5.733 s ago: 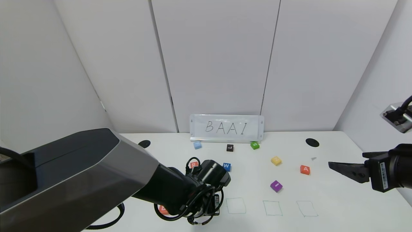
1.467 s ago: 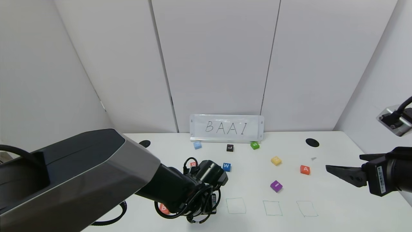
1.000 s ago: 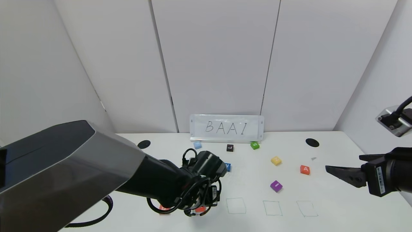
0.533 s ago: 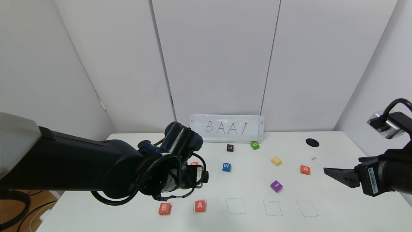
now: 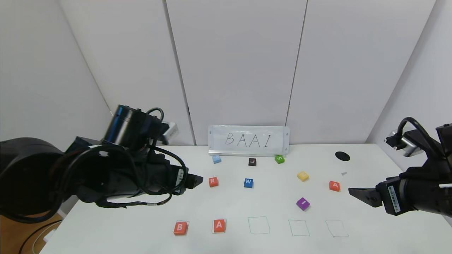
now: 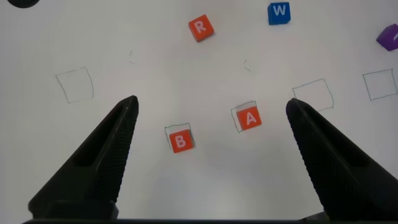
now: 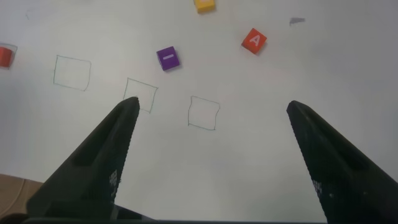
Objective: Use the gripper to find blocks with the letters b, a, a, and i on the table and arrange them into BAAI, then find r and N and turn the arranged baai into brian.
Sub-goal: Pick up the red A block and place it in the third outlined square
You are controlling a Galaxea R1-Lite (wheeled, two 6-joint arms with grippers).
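Observation:
The sides of the second A block [image 5: 334,186] [image 7: 254,41], the one lying near the yellow cube, will be gripped by my right gripper, because BAAI needs that block next.
On the white table [image 5: 212,206], the orange-red B block [image 5: 180,228] and an A block [image 5: 219,225] sit side by side in the front row, each on a pen-drawn square. Both show in the left wrist view, B [image 6: 180,141] and A [image 6: 250,118]. The second A block [image 5: 334,186] and the purple I block [image 5: 303,203] lie at the right. The orange-red R block [image 5: 213,182] lies mid-table. My left gripper [image 5: 197,180] is open and empty, raised left of R. My right gripper [image 5: 354,192] is open and empty, just right of the second A.
Three empty drawn squares [image 5: 259,225] follow the A block to the right. A blue W cube [image 5: 248,183], yellow cube [image 5: 303,176], green cube [image 5: 279,159], black L cube [image 5: 252,162] and light blue cube [image 5: 216,159] lie farther back. A BAAI sign [image 5: 249,140] stands against the wall.
My left arm has lifted off the front row and drawn back to the left, leaving an A block on the second square. My right gripper has crept slightly leftward.

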